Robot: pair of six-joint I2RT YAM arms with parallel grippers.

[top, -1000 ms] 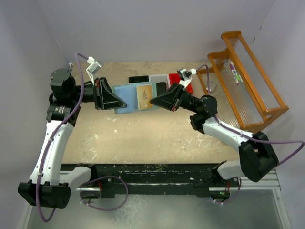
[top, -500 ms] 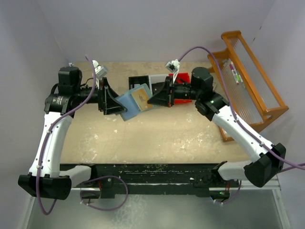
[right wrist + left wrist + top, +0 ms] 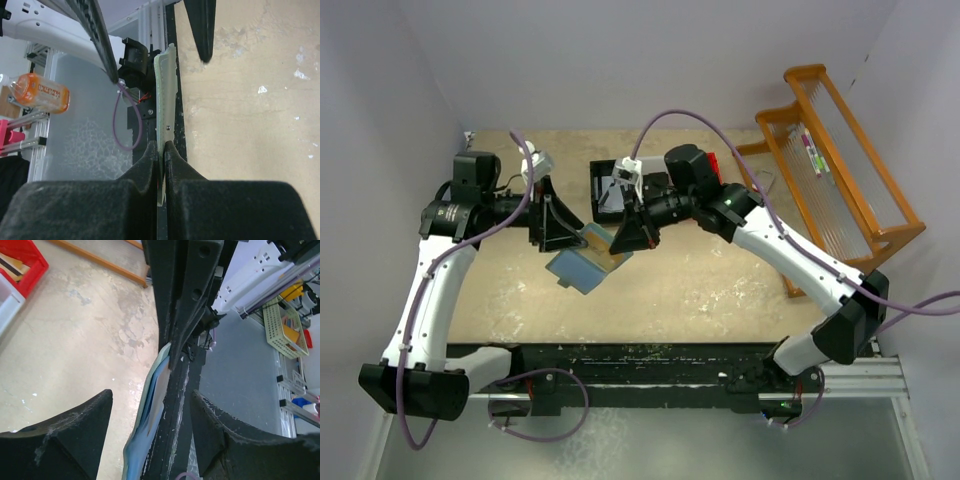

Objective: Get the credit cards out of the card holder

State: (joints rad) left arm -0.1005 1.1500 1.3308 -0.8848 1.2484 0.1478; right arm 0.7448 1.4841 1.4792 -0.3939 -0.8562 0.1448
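Observation:
The card holder hangs with its blue end away from the robot's right gripper, so the left gripper needs to hold it while the right gripper takes it again nearer the card holder's blue end (image 3: pixel 601 267).
The pale teal card holder (image 3: pixel 578 270) hangs tilted above the table, between the two arms. A tan-orange card (image 3: pixel 599 240) shows at its upper edge. Grey-white cards are visible in the black bin at the back. My right gripper (image 3: pixel 620 243) is shut on the holder's upper right edge. In the right wrist view the holder (image 3: pixel 165 95) is edge-on, pinched between the jaws of the gripper (image 3: pixel 160 150). My left gripper (image 3: pixel 572 228) is open at the holder's upper left. In the left wrist view the holder (image 3: pixel 154 405) stands edge-on between the wide jaws of the gripper (image 3: pixel 150 435), touching neither.
A black bin (image 3: pixel 608 187) stands at the back, with a red bin (image 3: pixel 717 163) partly behind my right arm. The red bin (image 3: pixel 22 260) also shows in the left wrist view. An orange wooden rack (image 3: pixel 840 170) stands at the right.
The holder has swung from the back toward the near side and now hangs tilted. My right arm moved left with it. My left jaws, earlier on its left edge, now stand open.

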